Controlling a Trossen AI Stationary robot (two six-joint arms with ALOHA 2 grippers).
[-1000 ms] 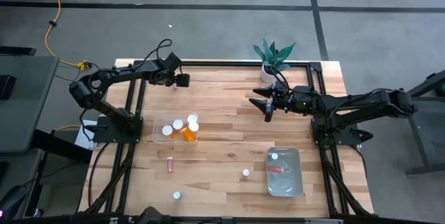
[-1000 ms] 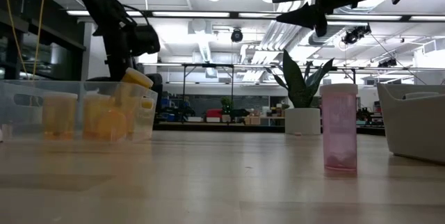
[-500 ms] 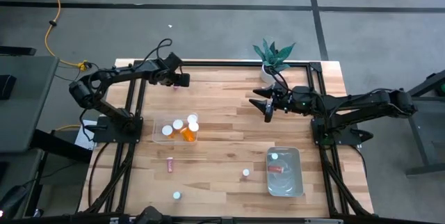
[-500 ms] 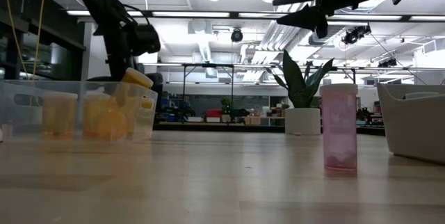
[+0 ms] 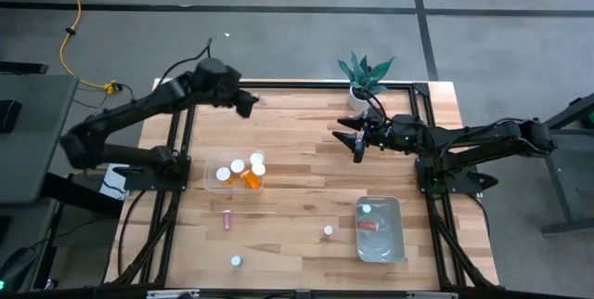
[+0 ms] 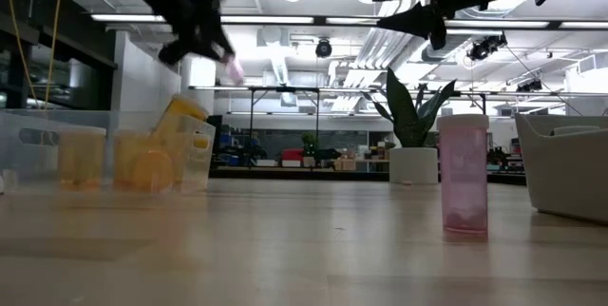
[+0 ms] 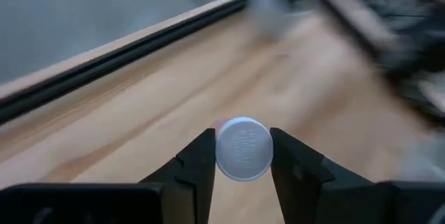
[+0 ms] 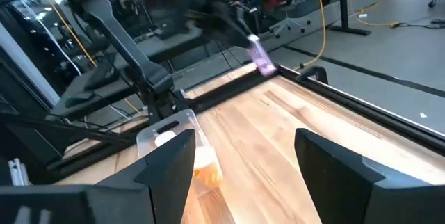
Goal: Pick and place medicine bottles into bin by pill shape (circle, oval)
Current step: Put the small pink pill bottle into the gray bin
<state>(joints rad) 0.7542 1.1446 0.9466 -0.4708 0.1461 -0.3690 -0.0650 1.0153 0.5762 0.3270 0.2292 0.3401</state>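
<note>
My left gripper is going to let go of the pinkish bottle in the second bin (image 5: 373, 219), against the red bottle that lies there.
My left gripper (image 5: 247, 103) is above the table's far left part, shut on a small pinkish bottle with a white cap (image 7: 243, 148); the bottle also shows in the low view (image 6: 233, 69) and the right wrist view (image 8: 261, 60). My right gripper (image 5: 357, 143) hovers open and empty over the far right part, its fingers wide apart in its wrist view (image 8: 243, 161). A clear bin (image 5: 215, 185) at the left holds several orange bottles. A second bin (image 5: 396, 234) at the near right holds two bottles. Three loose bottles rest on the table: one lies on its side (image 5: 226, 219), two stand (image 5: 328, 230), (image 5: 237, 261). My left gripper pinches the pinkish bottle between its two fingers, one on each side of the white cap (image 7: 217, 151). The fingers come from above. The bottle is lifted clear of the table and hangs tilted below the fingers (image 6: 233, 69).
A potted plant (image 5: 364, 76) stands at the table's far edge, near my right gripper. A pink bottle (image 6: 464, 175) stands upright close to the low camera. Bare wood lies between the two bins and along the middle of the table.
My left arm has swung up: its gripper has risen well above the table and shifted a little toward the right edge, carrying the pinkish bottle clear of the wood. It moves fast and shows blurred. My right arm has kept still.
</note>
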